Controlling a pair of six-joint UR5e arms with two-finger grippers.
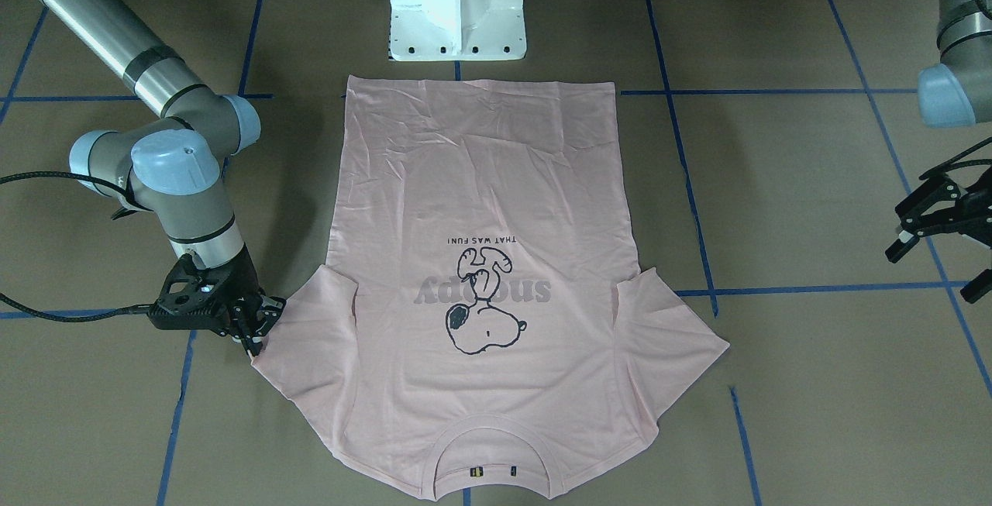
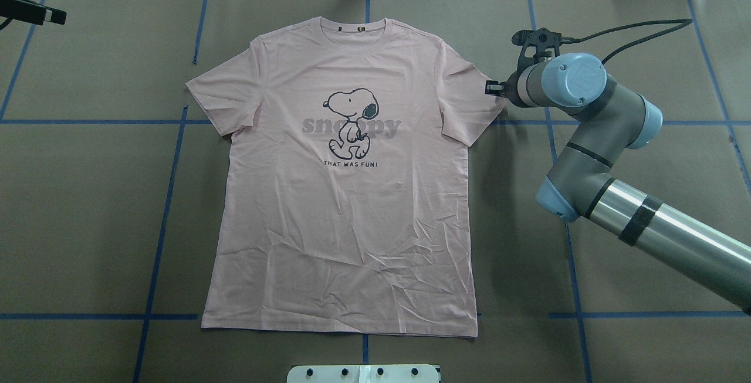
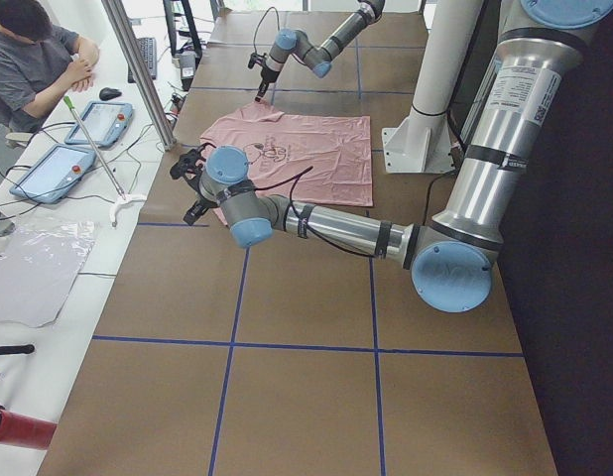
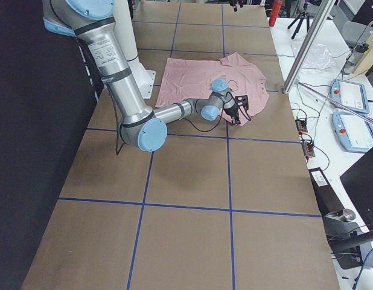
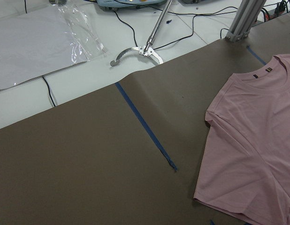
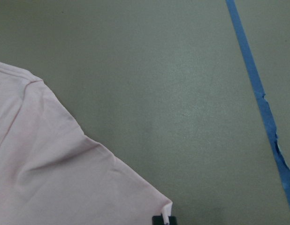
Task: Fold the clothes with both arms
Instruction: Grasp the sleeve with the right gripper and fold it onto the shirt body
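Observation:
I will close my left gripper on the outer corner (image 1: 725, 345) (image 5: 196, 197) of the pale pink T-shirt's free sleeve, the one opposite my right gripper.
The pale pink T-shirt (image 2: 346, 195) lies flat and print up on the brown table, collar (image 2: 352, 26) at the far side from the robot. My right gripper (image 1: 252, 339) is down at the tip of the shirt's right sleeve (image 2: 469, 101). In the right wrist view the sleeve corner (image 6: 164, 206) curls up against a fingertip (image 6: 159, 219), so the gripper looks shut on it. My left gripper (image 1: 934, 266) hangs open and empty above the table, well off to the side of the other sleeve (image 1: 674, 343). The left wrist view shows that sleeve (image 5: 239, 178) and the collar.
The white pedestal base (image 1: 457, 10) stands just past the shirt's hem. Blue tape lines (image 2: 170, 195) cross the table. Along the far edge runs a white side table with a metal grabber tool (image 5: 145, 49), a plastic sheet (image 5: 37, 42), tablets (image 3: 98, 124) and a seated person (image 3: 34, 50).

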